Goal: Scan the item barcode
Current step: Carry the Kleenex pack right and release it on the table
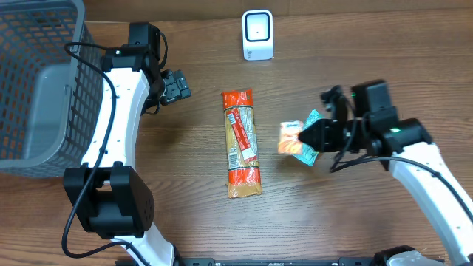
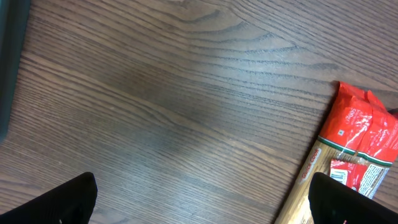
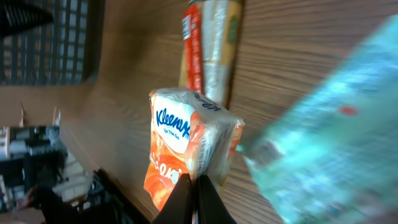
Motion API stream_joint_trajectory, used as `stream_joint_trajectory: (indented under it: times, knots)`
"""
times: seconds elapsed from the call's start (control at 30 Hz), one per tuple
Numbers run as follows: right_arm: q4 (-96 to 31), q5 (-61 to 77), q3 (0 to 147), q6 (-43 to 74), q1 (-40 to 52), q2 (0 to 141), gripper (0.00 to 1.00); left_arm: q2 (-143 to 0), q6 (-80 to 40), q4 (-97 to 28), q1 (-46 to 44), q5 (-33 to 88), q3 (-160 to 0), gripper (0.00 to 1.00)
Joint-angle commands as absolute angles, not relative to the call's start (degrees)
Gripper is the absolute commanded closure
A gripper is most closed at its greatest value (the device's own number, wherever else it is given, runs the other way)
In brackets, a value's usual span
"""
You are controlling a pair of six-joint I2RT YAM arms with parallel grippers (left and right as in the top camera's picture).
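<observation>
The robot's right gripper needs to release the orange tissue pack on bare wood [image 1: 349, 154] next to the teal packet, away from the pasta packet.
My right gripper [image 1: 302, 138] is shut on the edge of a small orange and white Kleenex tissue pack [image 1: 290, 138], holding it above the table right of centre. In the right wrist view the pack [image 3: 186, 140] hangs in front of the shut fingers [image 3: 205, 202], printed face toward the camera; no barcode shows. The white scanner [image 1: 258, 35] stands at the back centre, well away from the pack. My left gripper [image 1: 176, 87] is open near the back left with nothing in it, its black fingertips [image 2: 68, 199] wide apart over bare wood.
A long red and tan pasta packet [image 1: 242, 144] lies mid-table, also seen in the left wrist view [image 2: 357, 158]. A teal packet [image 1: 313, 120] sits right beside the tissue pack, blurred in the right wrist view [image 3: 323, 137]. A grey plastic basket [image 1: 37, 81] fills the back left.
</observation>
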State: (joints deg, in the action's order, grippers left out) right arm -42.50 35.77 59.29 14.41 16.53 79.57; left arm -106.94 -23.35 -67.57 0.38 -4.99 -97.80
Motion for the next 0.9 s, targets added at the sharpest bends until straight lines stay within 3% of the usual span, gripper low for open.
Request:
stream_joint_trajectory:
  times: [0.0, 0.27, 0.5, 0.87]
  knots:
    - [-40.56, 35.16, 59.20, 16.58, 20.43, 81.95, 0.96, -105.62, -22.24, -67.46, 0.34, -5.06, -98.74, 0.00]
    - [-37.06, 29.87, 59.22, 18.26, 28.23, 84.86, 0.96, -105.62, -22.24, -67.46, 0.34, -5.06, -98.74, 0.00]
    - [-36.77, 30.04, 60.66, 20.23, 29.19, 84.49, 0.97, -105.62, -22.24, -67.46, 0.34, -5.06, -98.74, 0.00]
    - [-69.45, 17.52, 94.87, 17.45, 27.88, 86.46, 0.97, -105.62, -22.24, -67.46, 0.36, -5.06, -98.74, 0.00]
